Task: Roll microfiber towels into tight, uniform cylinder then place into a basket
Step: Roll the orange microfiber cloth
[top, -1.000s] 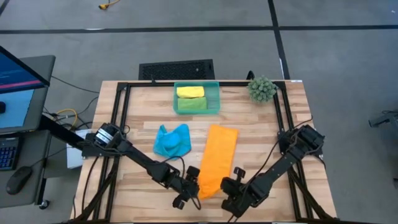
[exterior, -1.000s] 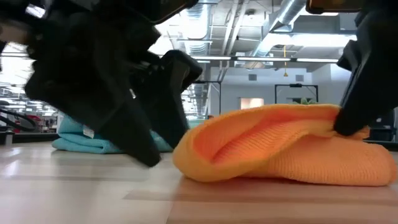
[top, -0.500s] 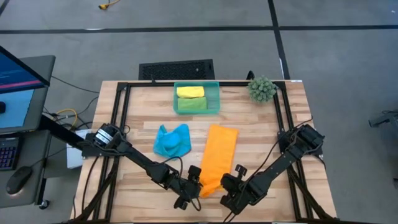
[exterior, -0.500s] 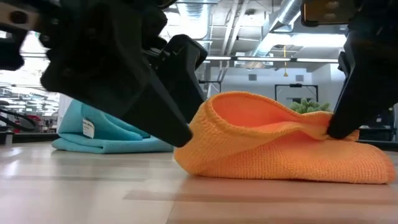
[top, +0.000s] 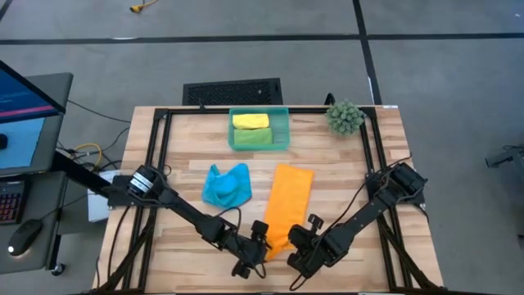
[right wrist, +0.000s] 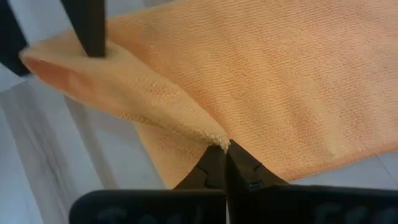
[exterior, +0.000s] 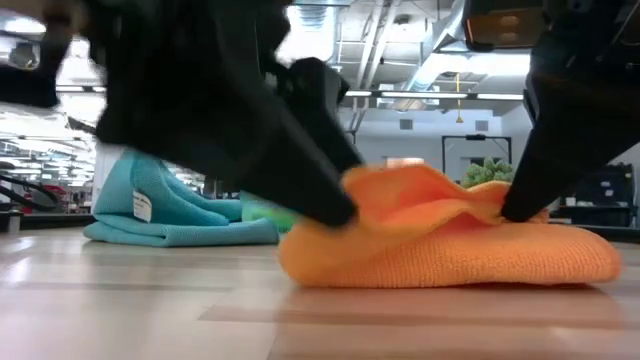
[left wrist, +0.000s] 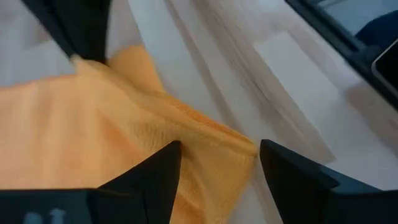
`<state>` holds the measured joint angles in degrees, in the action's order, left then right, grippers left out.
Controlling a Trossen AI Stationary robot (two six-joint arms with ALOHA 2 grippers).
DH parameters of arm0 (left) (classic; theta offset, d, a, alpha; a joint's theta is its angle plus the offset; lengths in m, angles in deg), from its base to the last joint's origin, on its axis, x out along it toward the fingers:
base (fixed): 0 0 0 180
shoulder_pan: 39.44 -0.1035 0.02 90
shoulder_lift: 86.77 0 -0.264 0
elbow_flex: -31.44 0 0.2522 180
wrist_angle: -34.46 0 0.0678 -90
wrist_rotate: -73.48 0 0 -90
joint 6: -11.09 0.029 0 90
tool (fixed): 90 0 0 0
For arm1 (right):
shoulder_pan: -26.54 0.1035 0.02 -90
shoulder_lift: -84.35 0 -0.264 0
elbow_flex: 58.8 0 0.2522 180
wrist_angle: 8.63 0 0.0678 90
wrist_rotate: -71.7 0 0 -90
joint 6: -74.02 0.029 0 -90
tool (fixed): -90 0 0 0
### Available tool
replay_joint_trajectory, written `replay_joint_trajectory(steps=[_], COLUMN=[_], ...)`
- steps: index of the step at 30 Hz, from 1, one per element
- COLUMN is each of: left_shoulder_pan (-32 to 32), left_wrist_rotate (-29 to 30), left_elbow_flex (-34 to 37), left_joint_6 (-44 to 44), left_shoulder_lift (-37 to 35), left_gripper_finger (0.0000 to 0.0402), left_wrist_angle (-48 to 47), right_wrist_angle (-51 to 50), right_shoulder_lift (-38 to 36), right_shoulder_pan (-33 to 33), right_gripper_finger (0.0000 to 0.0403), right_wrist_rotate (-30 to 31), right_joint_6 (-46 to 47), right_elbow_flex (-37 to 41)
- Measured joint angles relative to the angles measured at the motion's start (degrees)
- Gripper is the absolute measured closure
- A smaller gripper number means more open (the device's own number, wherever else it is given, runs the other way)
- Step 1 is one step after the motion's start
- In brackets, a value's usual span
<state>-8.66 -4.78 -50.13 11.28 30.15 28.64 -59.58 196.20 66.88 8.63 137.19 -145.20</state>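
Note:
The orange towel's near edge is pinched by my right gripper alone and its other corner sags loose, so my left gripper should pinch that corner (left wrist: pixel 233 162) before both fold the towel over.
The orange towel (top: pixel 288 197) lies as a long folded strip on the table, its near end turned up and over in a low fold (exterior: pixel 430 195). My right gripper (right wrist: pixel 221 152) is shut on that end at the right. My left gripper (left wrist: pixel 219 148) stands open at the towel's near left corner (left wrist: pixel 245 149), which shows between its fingers. The blue towel (top: pixel 227 185) lies crumpled left of the strip. The teal basket (top: pixel 282 111) at the far edge holds a yellow roll (top: pixel 250 120) and a green roll (top: pixel 252 138). My left gripper has one finger (exterior: pixel 325 200) against the left end of the turned-over fold, slanting down from the table's left. The fingers are open, with no pinch; the towel's underside stays on the table. My right gripper pinches the towel's near edge (right wrist: pixel 214 138) between its fingertips, slanting down from the near right. The pinched edge is lifted off the table and drawn over the strip, while the rest lies flat.
A spiky green plant ball (top: pixel 345 117) sits at the far right corner. A black frame (top: pixel 155 156) runs along the table's sides. Bare wood shows to the near left and near right of the arms.
My left gripper has tipped and swung toward the table's right, coming against the towel's raised fold. The fold, which stood as a tall open loop, has been pressed lower and flatter over the strip. My right gripper has kept its pinch on the near edge.

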Motion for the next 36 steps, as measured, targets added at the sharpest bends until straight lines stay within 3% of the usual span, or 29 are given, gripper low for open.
replay_joint_trajectory(steps=[9, 21, 25, 32, 36], left_shoulder_pan=[-0.1, -1.3, -1.5, -0.7, 0.4], left_wrist_rotate=[4.8, 0.0, -1.3, -0.3, -0.2], left_elbow_flex=[0.1, -0.2, -0.2, 0.3, 0.1], left_joint_6=[2.3, 1.0, 0.9, 2.6, 2.3], left_shoulder_lift=[1.8, 3.7, 3.5, 0.6, -2.7], left_gripper_finger=[0.0194, 0.0258, 0.0290, 0.0386, 0.0393], left_wrist_angle=[0.5, -1.1, -1.9, -4.5, -6.4], right_wrist_angle=[0.1, 0.9, 0.8, 0.2, 0.2], right_shoulder_lift=[0.0, 0.0, 0.0, 0.0, 0.0], right_shoulder_pan=[0.2, 0.1, 0.2, 3.0, 5.8], right_gripper_finger=[0.0393, 0.0395, 0.0399, 0.0397, 0.0399], right_wrist_rotate=[0.1, 0.1, 0.1, -0.1, -1.1], right_joint_6=[-0.1, -0.2, -0.7, -0.3, 0.3], right_elbow_flex=[0.0, 0.0, 0.0, -0.1, -1.8])
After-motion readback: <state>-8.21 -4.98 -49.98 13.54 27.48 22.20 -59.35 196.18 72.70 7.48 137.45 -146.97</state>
